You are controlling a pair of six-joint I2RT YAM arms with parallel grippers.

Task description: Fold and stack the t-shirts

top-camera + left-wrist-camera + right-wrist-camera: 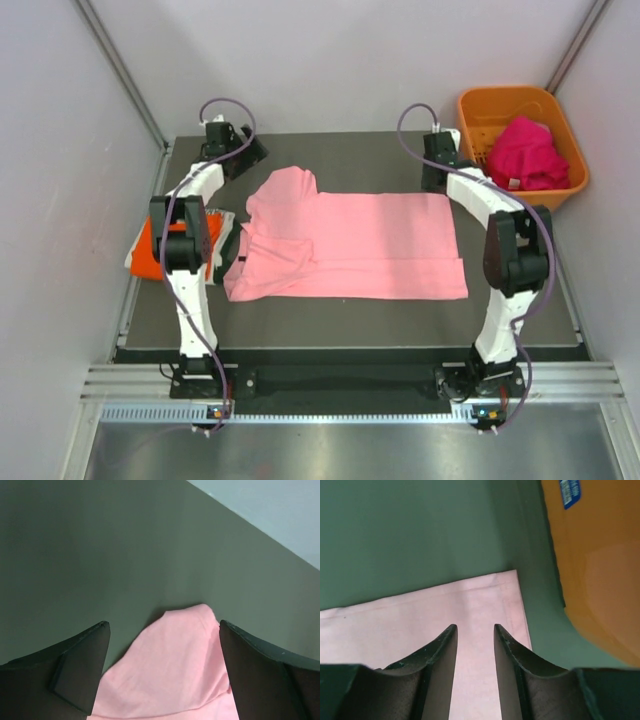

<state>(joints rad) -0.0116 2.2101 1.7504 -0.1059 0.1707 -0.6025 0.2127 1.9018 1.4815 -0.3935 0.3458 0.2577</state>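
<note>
The light pink t-shirt has a far corner point(446, 196) point(513, 576) nearest the orange basket, and my right gripper needs to close on that corner.
A light pink t-shirt point(360, 245) lies spread on the dark table point(350, 320), its left part folded over and one sleeve point(170, 670) pointing to the far left. My left gripper point(243, 155) hovers over that sleeve, open wide, with its fingers point(82, 667) on either side of the cloth point(164, 624) and not touching it. My right gripper point(437, 170) is above the shirt's far right corner point(505, 595). Its jaws point(474, 627) stand narrowly open with nothing between them. A magenta shirt point(525, 155) lies crumpled in the basket. A bright orange shirt point(148, 250) lies under the left arm.
The orange plastic basket point(480, 110) stands at the far right corner, its wall point(595, 555) close beside the right gripper. White walls enclose the table on three sides. The left arm's elbow point(185, 235) hangs over the orange shirt.
</note>
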